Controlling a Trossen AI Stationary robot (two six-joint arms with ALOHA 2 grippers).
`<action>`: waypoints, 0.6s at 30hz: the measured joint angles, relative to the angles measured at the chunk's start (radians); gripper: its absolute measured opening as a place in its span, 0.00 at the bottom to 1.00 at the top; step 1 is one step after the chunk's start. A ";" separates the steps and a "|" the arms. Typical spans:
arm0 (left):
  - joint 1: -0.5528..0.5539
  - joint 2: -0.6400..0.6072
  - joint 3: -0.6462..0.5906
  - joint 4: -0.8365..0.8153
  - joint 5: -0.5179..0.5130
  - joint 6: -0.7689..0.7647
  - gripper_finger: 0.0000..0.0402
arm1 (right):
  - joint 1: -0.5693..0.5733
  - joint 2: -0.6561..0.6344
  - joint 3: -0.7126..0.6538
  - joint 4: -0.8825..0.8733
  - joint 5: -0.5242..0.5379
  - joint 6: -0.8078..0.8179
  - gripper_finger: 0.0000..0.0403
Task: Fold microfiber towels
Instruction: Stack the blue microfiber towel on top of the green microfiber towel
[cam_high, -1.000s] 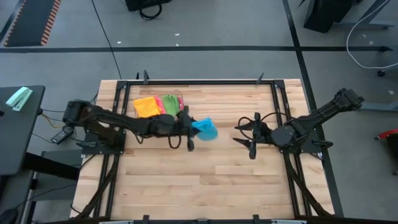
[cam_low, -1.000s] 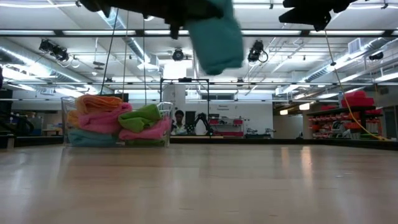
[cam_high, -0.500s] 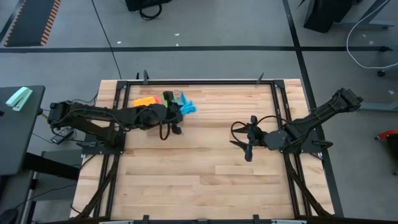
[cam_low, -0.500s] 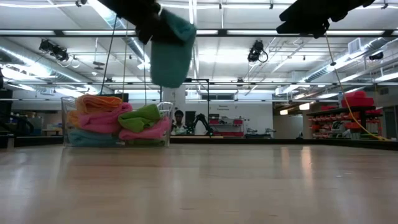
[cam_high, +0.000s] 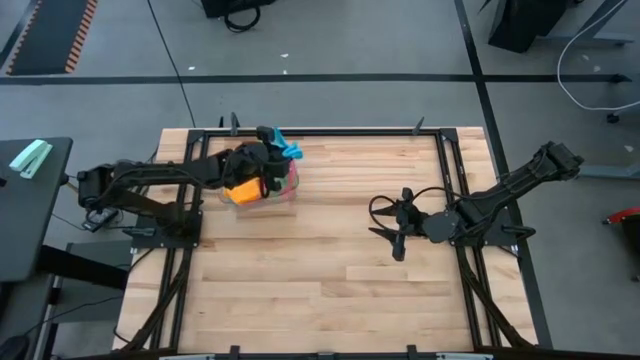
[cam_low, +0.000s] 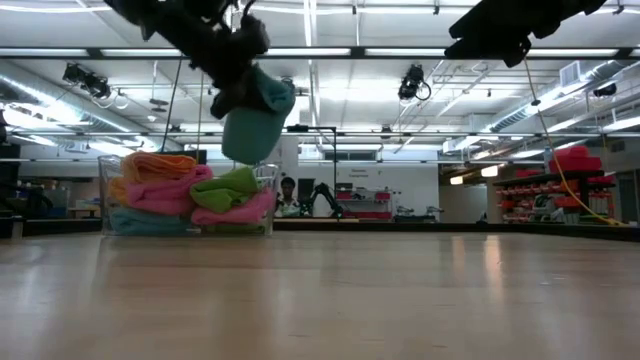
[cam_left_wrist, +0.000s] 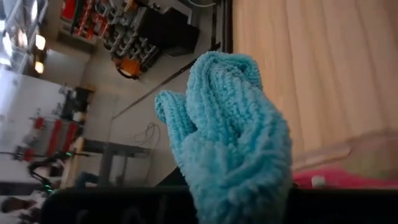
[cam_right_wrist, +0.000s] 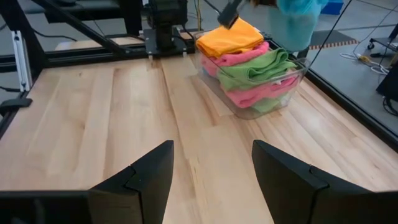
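My left gripper needs to release the blue towel next to the orange towel, setting it on the green towel in the clear bin (cam_high: 281, 169).
A folded blue microfiber towel (cam_low: 252, 125) hangs in the air over the clear bin (cam_low: 262, 200) at the table's far left. My left gripper (cam_low: 238, 62) is shut on it. In the high view the towel (cam_high: 288, 150) shows just past the gripper (cam_high: 262, 158), at the bin's far edge. The bin holds stacked folded towels: orange (cam_right_wrist: 230, 37) on top, then pink (cam_right_wrist: 239, 57) and green (cam_right_wrist: 258, 68). My right gripper (cam_right_wrist: 211, 180) stands open at the table's right middle (cam_high: 395, 237), holding nothing. My left gripper pinches the bunched blue towel by its upper end (cam_low: 264, 92), several layers together. In the left wrist view the cloth (cam_left_wrist: 239, 180) bulges out from between the fingers. The towel hangs slack below the gripper, lifted clear above the towels in the bin.
Black rails (cam_high: 330, 132) frame the wooden table top. The middle and near part of the table (cam_high: 320, 290) is bare wood. The bin stands close to the far left corner posts (cam_right_wrist: 165, 25).
My left gripper has carried the blue towel from the table's middle toward the far left, ending over the bin, and has rolled about its own axis on the way. The towel stays bunched and hanging. My right gripper has moved a little left, toward the table's middle.
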 joint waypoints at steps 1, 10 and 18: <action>0.003 0.000 -0.029 0.034 -0.001 0.037 0.06 | 0.000 0.000 0.000 0.000 0.000 0.006 0.56; -0.019 -0.014 -0.320 0.490 -0.014 0.321 0.08 | 0.000 0.000 0.000 -0.002 -0.012 0.035 0.56; -0.038 -0.011 -0.415 0.512 -0.016 0.214 0.12 | 0.000 0.000 0.000 -0.003 -0.019 0.051 0.56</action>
